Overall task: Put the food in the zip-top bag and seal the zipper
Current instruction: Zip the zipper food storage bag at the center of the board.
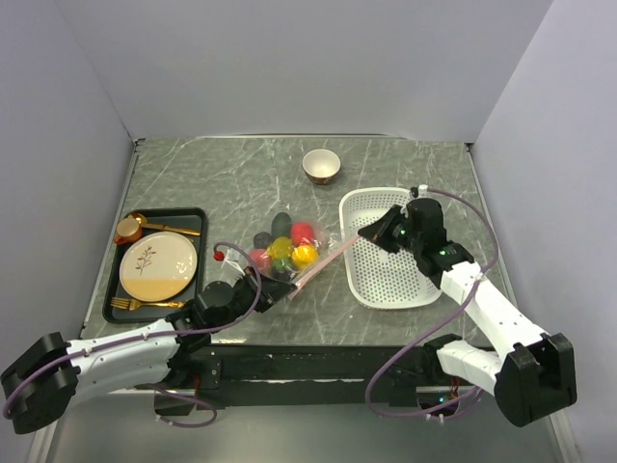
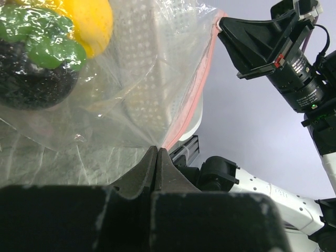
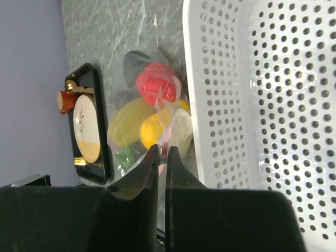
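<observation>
Next, my right gripper lets go of the zipper's far end over the white perforated basket's rim (image 1: 366,229) facing the food.
The clear zip-top bag (image 1: 268,262) lies mid-table with the food (image 1: 282,253) inside: red, yellow, green, pink and dark pieces. Its pink zipper (image 1: 323,260) runs straight between my two grippers. My left gripper (image 1: 280,289) is shut on the bag's near corner, where the zipper (image 2: 191,100) meets my left gripper (image 2: 157,149). A yellow piece (image 2: 89,21) and a dark, green-topped piece (image 2: 31,68) hang close by. My right gripper (image 1: 362,232) stands at the strip's far end, its jaws all but closed. In the right wrist view the pink strip sits between the tips of my right gripper (image 3: 162,151), with a red piece (image 3: 155,84) beyond.
The white perforated basket (image 1: 390,280) lies under my right arm, its rim beside the bag. A white bowl (image 1: 321,166) stands at the back. A black tray (image 1: 198,217) on the left holds a plate (image 1: 159,265), a red cup (image 1: 128,230) and gold cutlery.
</observation>
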Motion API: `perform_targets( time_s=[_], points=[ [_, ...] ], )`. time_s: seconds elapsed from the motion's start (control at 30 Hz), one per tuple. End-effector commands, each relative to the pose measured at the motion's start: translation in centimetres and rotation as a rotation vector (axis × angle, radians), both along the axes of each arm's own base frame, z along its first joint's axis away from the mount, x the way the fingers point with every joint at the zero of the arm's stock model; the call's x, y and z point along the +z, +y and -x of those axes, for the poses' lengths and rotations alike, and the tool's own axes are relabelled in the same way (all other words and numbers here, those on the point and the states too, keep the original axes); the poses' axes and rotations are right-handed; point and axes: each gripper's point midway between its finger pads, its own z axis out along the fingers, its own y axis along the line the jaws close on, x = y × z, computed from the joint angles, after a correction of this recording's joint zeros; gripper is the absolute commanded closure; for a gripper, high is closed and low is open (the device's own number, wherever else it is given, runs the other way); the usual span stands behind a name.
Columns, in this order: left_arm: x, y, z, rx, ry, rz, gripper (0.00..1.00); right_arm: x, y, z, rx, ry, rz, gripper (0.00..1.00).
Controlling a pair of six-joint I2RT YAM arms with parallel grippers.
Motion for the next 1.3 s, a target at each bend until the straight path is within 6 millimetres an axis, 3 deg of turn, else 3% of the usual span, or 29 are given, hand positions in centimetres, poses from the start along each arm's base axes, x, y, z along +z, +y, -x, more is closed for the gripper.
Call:
perform_targets(
  time_s=[0.0,0.57,0.93,0.97,1.0,1.1,1.2,1.27],
  points=[
    [-1.1,0.7,0.0,0.027,0.019,-0.026,0.99,4.1,-2.2,-2.7,-0.097,-0.146,0.030,0.95],
    [-2.1,0.9,0.1,0.030,0.036,-0.041,0.99,3.7,-2.8,-3.3,-0.098,-0.144,0.032,0.94],
    [-1.8,1.0,0.3,0.017,0.006,-0.047,0.99,3.1,-1.9,-3.3,-0.055,-0.134,0.000,0.94],
    [-1.3,0.7,0.2,0.009,-0.013,-0.049,0.93,3.0,-1.7,-3.3,-0.043,-0.134,-0.004,0.93],
    [-1.1,0.6,0.1,0.006,-0.020,-0.055,0.70,3.0,-1.5,-3.2,-0.034,-0.134,-0.010,0.91],
    [-0.2,0.1,-0.1,-0.013,-0.056,-0.078,0.36,2.6,-0.9,-3.0,0.005,-0.129,-0.022,0.87],
    [0.6,0.3,-0.5,-0.003,-0.088,-0.126,0.19,1.7,-1.1,-3.0,0.010,-0.102,0.010,0.86],
    [2.2,0.8,-1.2,0.035,-0.133,-0.142,0.14,1.4,-1.2,-3.2,0.014,-0.090,0.032,0.84]
  ],
)
